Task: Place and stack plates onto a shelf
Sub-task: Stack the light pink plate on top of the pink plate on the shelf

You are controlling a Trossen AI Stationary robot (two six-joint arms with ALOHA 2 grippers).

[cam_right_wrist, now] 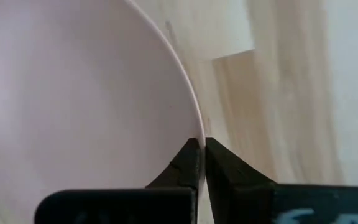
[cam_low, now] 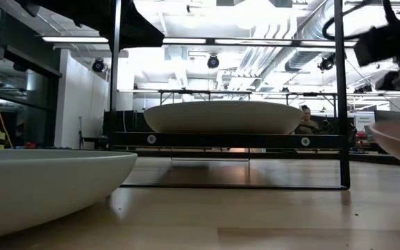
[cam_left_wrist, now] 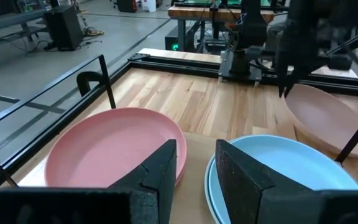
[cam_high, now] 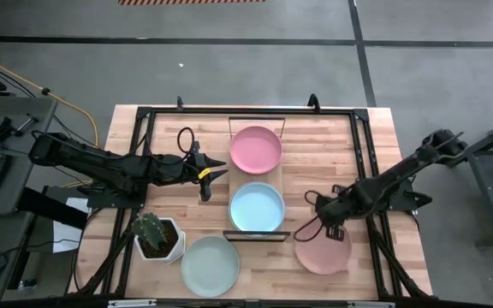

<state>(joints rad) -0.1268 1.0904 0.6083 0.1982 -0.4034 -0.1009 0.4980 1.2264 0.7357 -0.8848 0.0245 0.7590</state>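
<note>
Next, my right gripper sets the pale pink plate down on top of the pink plate (cam_high: pixel 257 150) at the far end of the shelf and lets it go.
The shelf (cam_high: pixel 276 180) stands mid-table and carries a pink plate (cam_high: pixel 256 147) at its far end and a light blue plate (cam_high: pixel 257 207) at its near end. A mint plate (cam_high: pixel 210 265) lies flat on the table near the front edge. My right gripper (cam_high: pixel 329 231) is shut on a pale pink plate (cam_high: pixel 323 251), right of the shelf's near end. My left gripper (cam_high: pixel 216 168) is open and hovers left of the shelf; in its wrist view (cam_left_wrist: pixel 196 165) it faces the gap between the pink plate (cam_left_wrist: pixel 110 149) and the blue plate (cam_left_wrist: pixel 284 171). My right gripper pinches the pale pink plate's rim (cam_right_wrist: pixel 194 127) between its two fingers, one on the inner side and one on the outer side. It comes slanting down from the table's right. The plate (cam_left_wrist: pixel 328 118) sits tilted, its gripped edge raised.
A white hexagonal pot with a cactus (cam_high: pixel 156 235) stands left of the mint plate. A black metal frame (cam_high: pixel 144 115) runs around the tabletop. Bare wood lies between the shelf and the frame on both sides. A person (cam_low: pixel 305 121) shows far off in the room.
</note>
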